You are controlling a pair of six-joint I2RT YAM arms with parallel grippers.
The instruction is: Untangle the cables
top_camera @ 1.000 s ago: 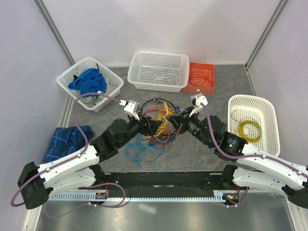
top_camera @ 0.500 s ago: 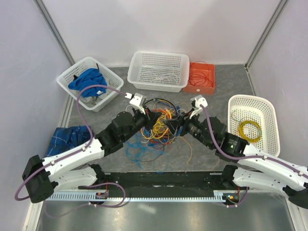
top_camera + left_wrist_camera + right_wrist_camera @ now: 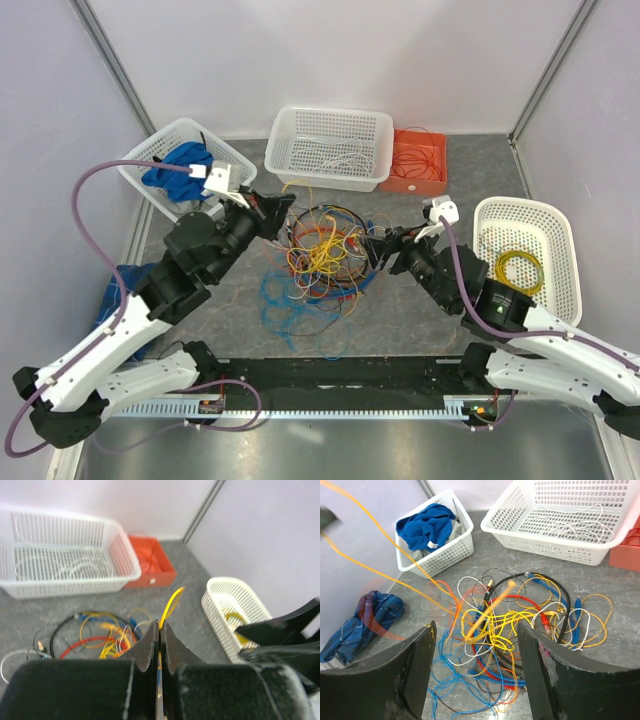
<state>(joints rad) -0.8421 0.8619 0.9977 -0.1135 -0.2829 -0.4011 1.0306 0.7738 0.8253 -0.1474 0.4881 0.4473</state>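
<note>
Next, I close my right gripper on the yellow cable's raised part (image 3: 313, 214) (image 3: 449, 594), just above the pile, where it goes up to my left gripper.
The cables (image 3: 325, 255) lie in a loose tangle of yellow, orange, red, blue, black and white on the grey mat between the two arms. My left gripper (image 3: 281, 207) is raised at the pile's upper left. In the left wrist view the left gripper (image 3: 160, 626) is shut on a yellow cable (image 3: 172, 602) that juts out past its tips. That thin strand (image 3: 385, 535) runs taut up and left from the cables (image 3: 520, 625) in the right wrist view. My right gripper (image 3: 476, 635) stands open above the pile's right side (image 3: 382, 248), holding nothing.
At the back stand a white basket (image 3: 330, 148) with white wires and an orange box (image 3: 418, 160). A basket holding blue cloth (image 3: 185, 172) sits back left. More blue cloth (image 3: 125, 290) lies on the left. A white basket (image 3: 525, 255) with a yellow coil stands on the right.
The left gripper shut on a yellow cable and rose up and to the left, drawing it out. The right gripper opened, let go and backed off to the right. The pile spread out.
</note>
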